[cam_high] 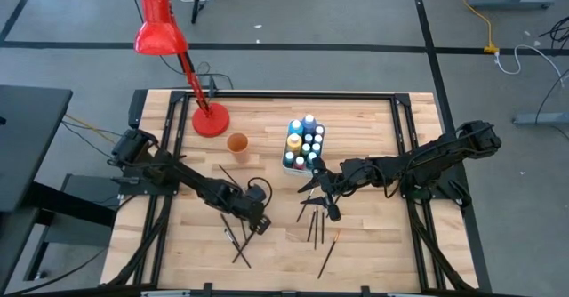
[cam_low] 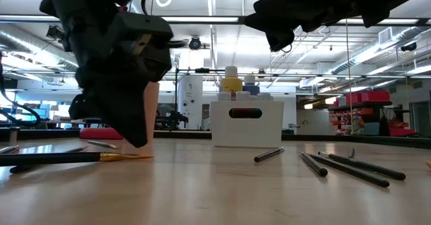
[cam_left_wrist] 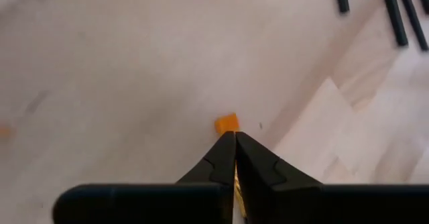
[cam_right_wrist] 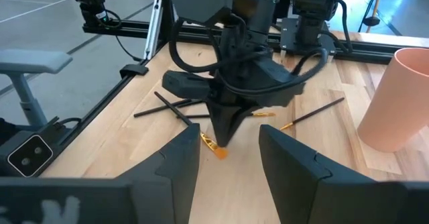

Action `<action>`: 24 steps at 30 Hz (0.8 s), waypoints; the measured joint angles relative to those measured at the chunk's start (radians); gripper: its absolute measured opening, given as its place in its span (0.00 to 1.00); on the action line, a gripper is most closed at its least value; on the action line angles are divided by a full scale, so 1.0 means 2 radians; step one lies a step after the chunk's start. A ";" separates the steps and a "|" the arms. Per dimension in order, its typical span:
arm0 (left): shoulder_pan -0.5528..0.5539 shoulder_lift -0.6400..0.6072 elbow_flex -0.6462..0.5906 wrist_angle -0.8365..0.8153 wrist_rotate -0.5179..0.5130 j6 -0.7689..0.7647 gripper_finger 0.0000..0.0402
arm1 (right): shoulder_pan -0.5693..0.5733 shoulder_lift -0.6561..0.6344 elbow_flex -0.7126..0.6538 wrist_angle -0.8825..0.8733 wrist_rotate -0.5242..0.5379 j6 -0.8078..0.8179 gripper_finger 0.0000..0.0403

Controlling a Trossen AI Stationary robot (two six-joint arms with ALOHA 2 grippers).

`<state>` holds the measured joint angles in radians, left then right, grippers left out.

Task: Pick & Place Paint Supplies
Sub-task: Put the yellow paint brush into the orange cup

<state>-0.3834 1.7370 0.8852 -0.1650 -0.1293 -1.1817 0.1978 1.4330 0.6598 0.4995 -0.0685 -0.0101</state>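
Observation:
The brush's gold ferrule is below the shut fingers of my left gripper, so next I open them and move lower to pinch the brush (cam_right_wrist: pixel 213 147) behind its orange tip.
Small white-capped paint bottles (cam_high: pixel 303 140) stand in a white box (cam_low: pixel 246 122) at mid-table. Thin dark brushes lie flat and scattered: one group (cam_high: pixel 316 224) near the right gripper, another (cam_high: pixel 236 241) near the left. My left gripper (cam_high: pixel 260 221) points down at the table and is shut on nothing, just above a brush (cam_low: pixel 67 158) with a gold ferrule and an orange tip (cam_left_wrist: pixel 226 123). My right gripper (cam_right_wrist: pixel 231 158) is open, hovers over the table right of the left one and faces it, touching nothing. My left gripper hovers over the brush at the ferrule end, not yet holding it, and the orange tip (cam_right_wrist: pixel 214 145) shows past the fingers. The fingers (cam_low: pixel 137 143) come from above, pointing down. The dark handle (cam_low: pixel 40 159) lies level along the table.
A peach cup (cam_high: pixel 237 144) stands left of the white box. A red desk lamp (cam_high: pixel 160 32) has its base (cam_high: pixel 211 120) at the far left of the table. More brushes (cam_right_wrist: pixel 167 106) lie behind the left gripper. Black rails (cam_high: pixel 267 94) frame the tabletop.

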 joint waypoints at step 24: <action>0.006 0.035 0.002 0.058 0.001 0.047 0.46 | 0.000 0.000 0.000 0.005 0.000 0.000 0.39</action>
<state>-0.3721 1.8079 0.8895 -0.0485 -0.1263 -1.0878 0.1978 1.4334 0.6594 0.5100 -0.0685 -0.0101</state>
